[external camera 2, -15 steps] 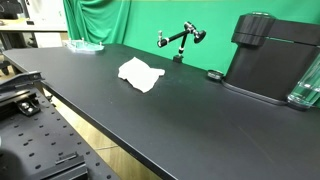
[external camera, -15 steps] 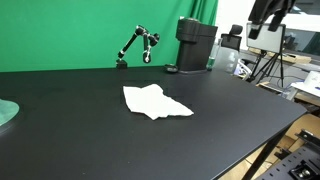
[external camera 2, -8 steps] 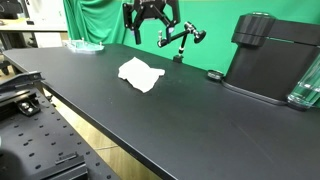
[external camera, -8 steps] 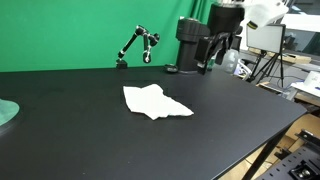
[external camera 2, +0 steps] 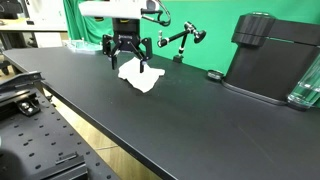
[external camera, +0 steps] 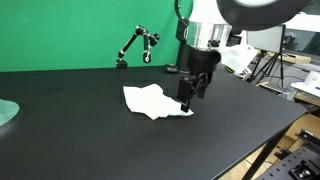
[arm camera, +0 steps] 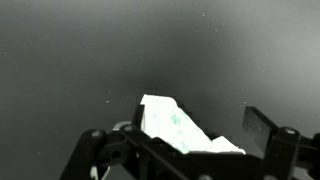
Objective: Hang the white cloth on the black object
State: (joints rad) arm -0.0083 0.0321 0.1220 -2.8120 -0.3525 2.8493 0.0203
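My fingers are hanging at the cloth's edge now and will close farther in, on the middle of the white cloth (external camera: 153, 101).
A crumpled white cloth (external camera: 150, 100) lies flat on the black table, seen in both exterior views (external camera 2: 142, 78) and in the wrist view (arm camera: 172, 125). My gripper (external camera: 187, 103) is open and empty. It hangs just above the cloth's edge, fingers pointing down (external camera 2: 128, 66). In the wrist view the cloth sits between the two spread fingers (arm camera: 180, 142). A small black jointed stand (external camera: 137, 45) rises at the back of the table (external camera 2: 180, 40). A tall black machine (external camera: 195, 45) stands next to it (external camera 2: 270, 55).
A teal plate (external camera: 5, 112) sits at the table's far end (external camera 2: 85, 45). A clear glass (external camera 2: 308, 85) stands beside the machine, and a small black disc (external camera 2: 213, 75) lies before it. The table's front edge (external camera 2: 90, 125) drops to the floor.
The arm has come in from above and descended; the gripper has gone from high up to just over the cloth. The cloth has not moved.
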